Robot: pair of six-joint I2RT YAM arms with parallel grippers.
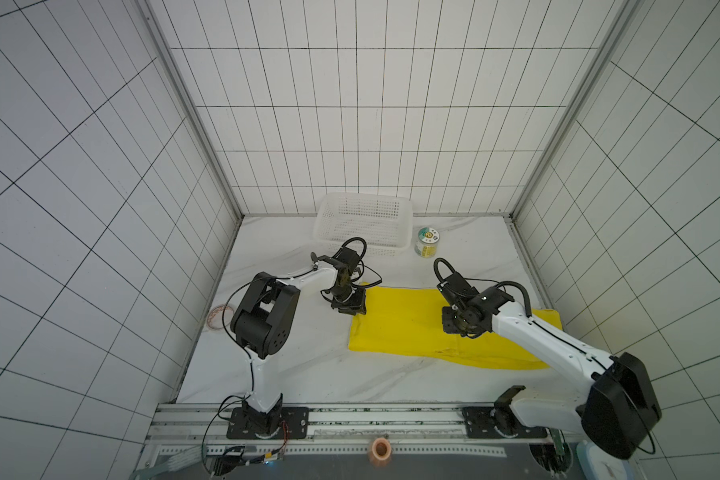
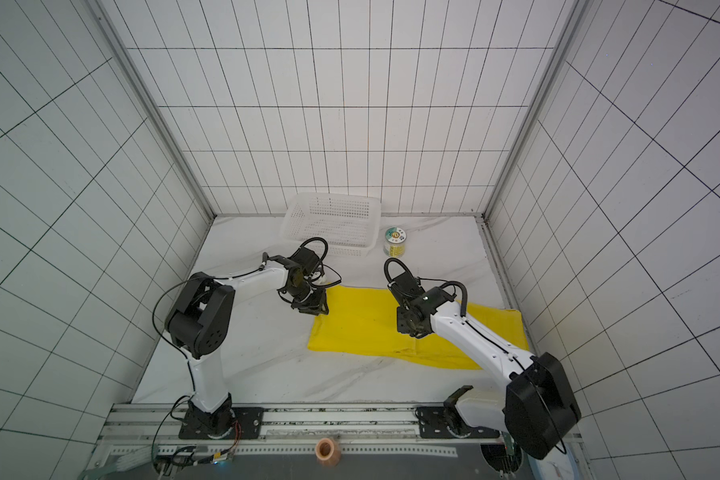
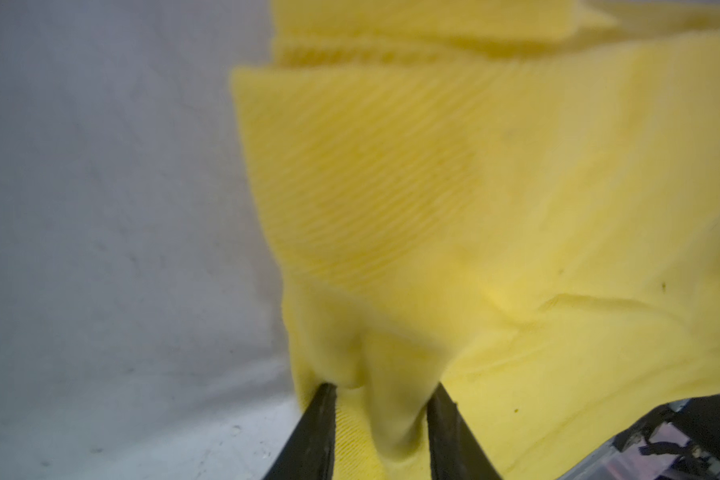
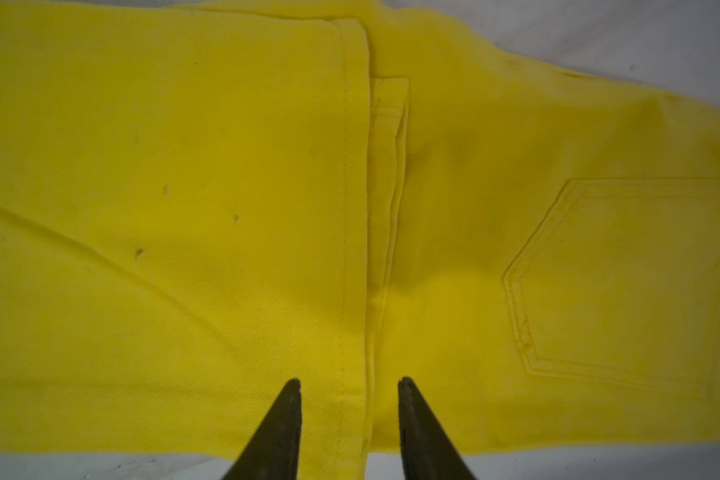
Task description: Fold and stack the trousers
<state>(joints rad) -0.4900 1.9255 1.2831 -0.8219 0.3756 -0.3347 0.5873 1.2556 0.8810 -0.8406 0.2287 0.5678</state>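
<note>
Next, my left gripper grips the trousers' folded leg end (image 1: 358,329) and drags the trousers to centre before folding, because their waist end lies close to the side.
The bright yellow trousers (image 1: 404,324) (image 2: 362,324) lie folded flat on the white marble table, right of centre. My left gripper (image 1: 352,309) (image 2: 319,309) is down at their far left corner. In the left wrist view the left gripper (image 3: 383,386) has its fingers apart, and a raised ridge of the trousers (image 3: 474,187) stands loosely between them. My right gripper (image 1: 454,326) (image 2: 408,326) hovers over the middle of the trousers. In the right wrist view the right gripper (image 4: 348,380) is open astride a hem edge, beside a back pocket (image 4: 620,291).
A white perforated basket (image 1: 385,250) stands at the back of the table, with a small can (image 1: 427,243) to its right. A tape roll (image 1: 219,318) lies by the left wall. A copper-coloured roll (image 1: 380,449) sits on the front rail.
</note>
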